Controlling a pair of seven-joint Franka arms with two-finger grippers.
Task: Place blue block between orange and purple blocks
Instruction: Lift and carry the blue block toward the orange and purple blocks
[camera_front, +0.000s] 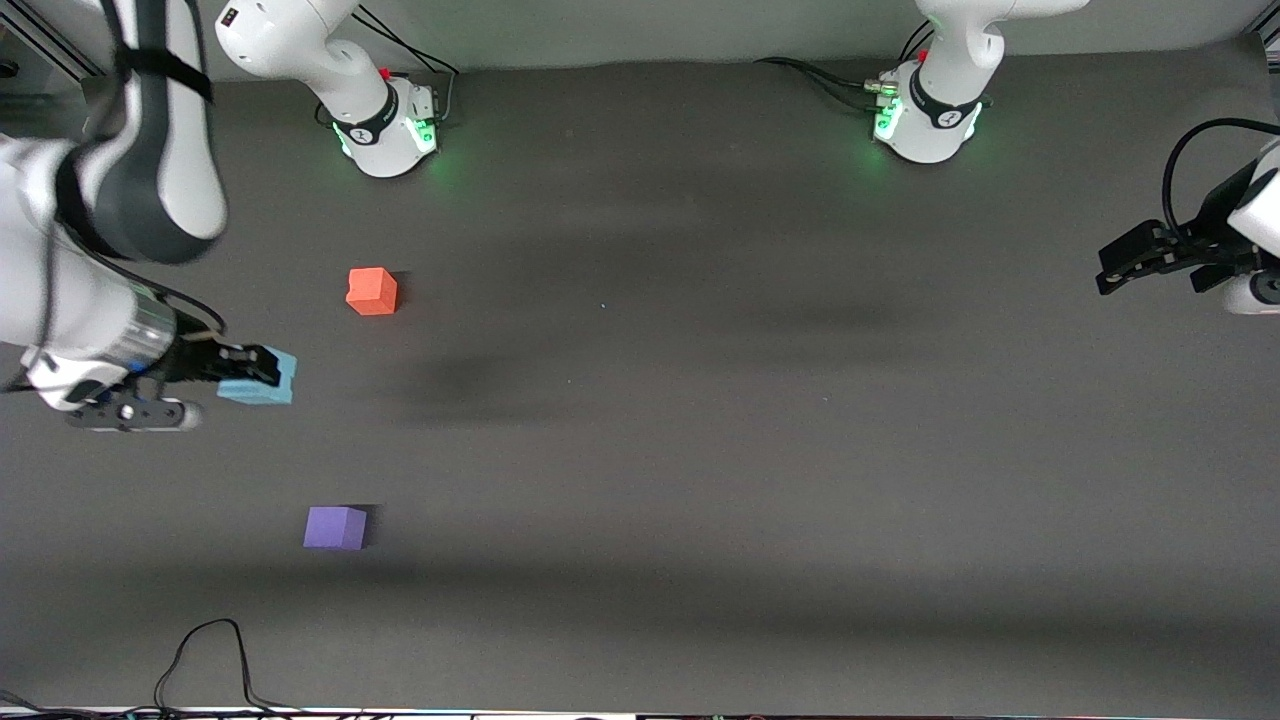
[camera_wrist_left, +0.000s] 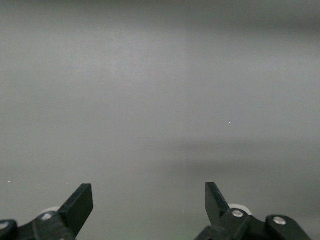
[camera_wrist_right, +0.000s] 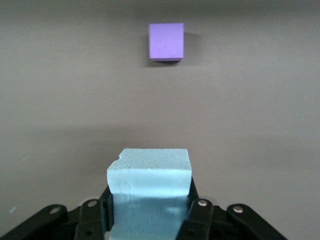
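Next, my right gripper releases the blue block on the bare mat about midway (camera_front: 356, 421) between the orange and purple blocks.
My right gripper (camera_front: 262, 372) is shut on the light blue block (camera_front: 268, 384), held above the table near the right arm's end. In the right wrist view the blue block (camera_wrist_right: 150, 192) sits between the fingers (camera_wrist_right: 192, 200), with the purple block (camera_wrist_right: 166, 41) ahead on the mat. The orange block (camera_front: 372, 291) lies on the table farther from the front camera. The purple block (camera_front: 335, 527) lies nearer to that camera. My left gripper (camera_front: 1150, 258) is open and empty, waiting above the left arm's end of the table; its view shows only bare mat between its fingertips (camera_wrist_left: 82, 202).
The two arm bases (camera_front: 385, 130) (camera_front: 928, 120) stand along the table's edge farthest from the front camera. A black cable (camera_front: 205, 660) loops at the edge nearest that camera. The grey mat (camera_front: 700, 400) stretches bare between the arms.
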